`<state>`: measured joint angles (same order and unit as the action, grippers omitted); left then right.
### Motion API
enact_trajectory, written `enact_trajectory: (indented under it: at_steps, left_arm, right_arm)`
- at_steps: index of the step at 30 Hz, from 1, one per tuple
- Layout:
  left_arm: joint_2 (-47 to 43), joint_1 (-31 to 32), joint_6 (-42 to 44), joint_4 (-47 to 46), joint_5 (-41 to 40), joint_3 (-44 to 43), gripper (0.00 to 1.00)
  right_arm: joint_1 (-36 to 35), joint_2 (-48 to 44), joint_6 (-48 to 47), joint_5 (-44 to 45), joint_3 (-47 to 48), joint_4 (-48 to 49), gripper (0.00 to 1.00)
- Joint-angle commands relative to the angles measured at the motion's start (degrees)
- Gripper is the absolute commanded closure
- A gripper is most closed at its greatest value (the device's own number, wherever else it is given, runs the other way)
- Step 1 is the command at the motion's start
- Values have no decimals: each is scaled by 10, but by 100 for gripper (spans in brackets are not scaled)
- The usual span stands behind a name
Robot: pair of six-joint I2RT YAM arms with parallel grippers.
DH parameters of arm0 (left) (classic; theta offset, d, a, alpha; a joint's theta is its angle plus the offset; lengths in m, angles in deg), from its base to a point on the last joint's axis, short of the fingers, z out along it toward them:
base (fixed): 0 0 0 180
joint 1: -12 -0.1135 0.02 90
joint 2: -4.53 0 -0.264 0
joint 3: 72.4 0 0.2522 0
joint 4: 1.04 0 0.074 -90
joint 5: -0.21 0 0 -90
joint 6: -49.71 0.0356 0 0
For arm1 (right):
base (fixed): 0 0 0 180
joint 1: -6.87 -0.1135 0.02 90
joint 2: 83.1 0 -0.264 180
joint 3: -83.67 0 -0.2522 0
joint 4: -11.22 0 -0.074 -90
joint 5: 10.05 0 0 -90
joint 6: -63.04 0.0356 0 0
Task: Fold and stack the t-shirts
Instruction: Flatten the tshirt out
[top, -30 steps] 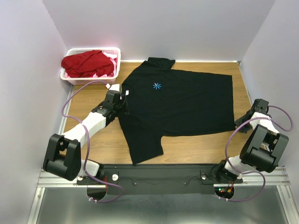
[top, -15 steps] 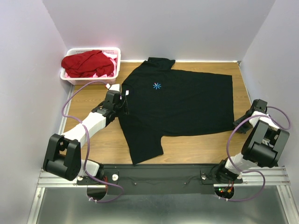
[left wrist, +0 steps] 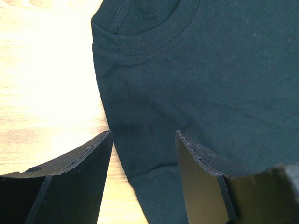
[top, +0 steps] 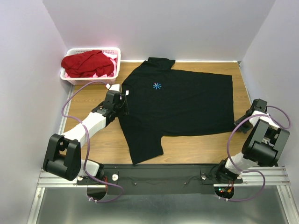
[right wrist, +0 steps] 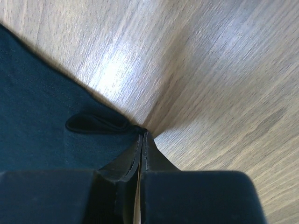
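Note:
The robot's left gripper should close on the near-side shoulder edge (top: 121, 125) (left wrist: 129, 181) of the black t-shirt, where the sleeve begins, slightly nearer than the collar.
A large black t-shirt (top: 182, 102) with a light-blue asterisk logo (top: 157, 86) lies spread flat on the wooden table. My left gripper (top: 124, 96) is open at the shirt's left shoulder edge; in the left wrist view its fingers (left wrist: 144, 135) straddle the black cloth (left wrist: 210, 70) just below the collar. My right gripper (top: 241, 121) is at the shirt's lower right corner. In the right wrist view it (right wrist: 141, 130) is shut, with the puckered hem of the black cloth (right wrist: 37, 107) pinched at its tip. A red t-shirt (top: 86, 63) and some pink cloth (top: 71, 73) lie in the basket.
A white slotted basket (top: 117, 58) stands at the back left corner of the table. Grey walls close in the left, back and right sides. Bare wood (top: 196, 147) shows in front of the shirt and to its left (top: 88, 100).
The right gripper has moved in slightly to the shirt's lower right corner and closed on the hem. The left arm and the shirt have stayed put.

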<state>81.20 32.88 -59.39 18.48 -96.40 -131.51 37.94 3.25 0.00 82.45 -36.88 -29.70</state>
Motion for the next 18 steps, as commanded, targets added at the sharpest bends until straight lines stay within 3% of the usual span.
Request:
enact_trajectory:
  at_steps: [1,11,18]
  left_arm:
    - [-3,1,5,-7,-15,4,32]
    - [19,-1,-34,56,-41,-12,33]
    - [24,-27,-102,89,-74,8,45]
  right_arm:
    - [0,3,-9,24,-10,-6,99]
    - [0,-93,40,26,3,-133,99]
    - [0,-146,56,24,-36,-148,99]
